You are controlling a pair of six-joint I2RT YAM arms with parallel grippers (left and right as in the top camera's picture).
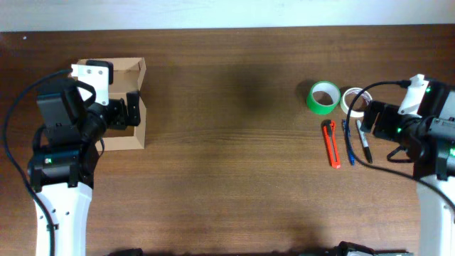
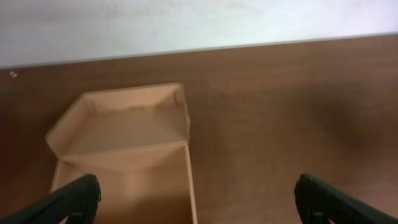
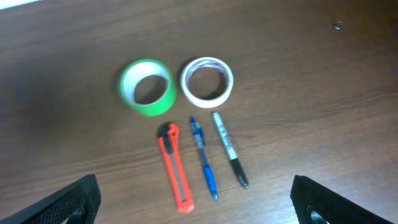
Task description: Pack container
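The container is to move toward the tape rolls afterward. So next my left gripper goes down to the container's side (image 1: 143, 112) (image 2: 191, 180) facing those rolls and takes hold there.
The container (image 1: 129, 71) is a tan cardboard box lying open at the far left, with nothing visible inside it. My left gripper (image 1: 134, 109) hovers over it, open. In the left wrist view the container (image 2: 124, 130) has its right wall between my spread fingers, and the left gripper (image 2: 198, 199) holds nothing. On the right lie a green tape roll (image 1: 323, 97), a white tape roll (image 1: 352, 100), an orange box cutter (image 1: 331, 143), a blue pen (image 1: 348, 142) and a black marker (image 1: 364, 142). My right gripper (image 1: 364, 122) hangs open above them, empty.
The brown wooden table (image 1: 234, 156) ends at its far edge against a white surface. In the right wrist view the green tape roll (image 3: 147, 87), white tape roll (image 3: 207, 81), box cutter (image 3: 175, 166), pen (image 3: 203, 157) and marker (image 3: 229, 149) lie ahead of the right gripper (image 3: 196, 202).
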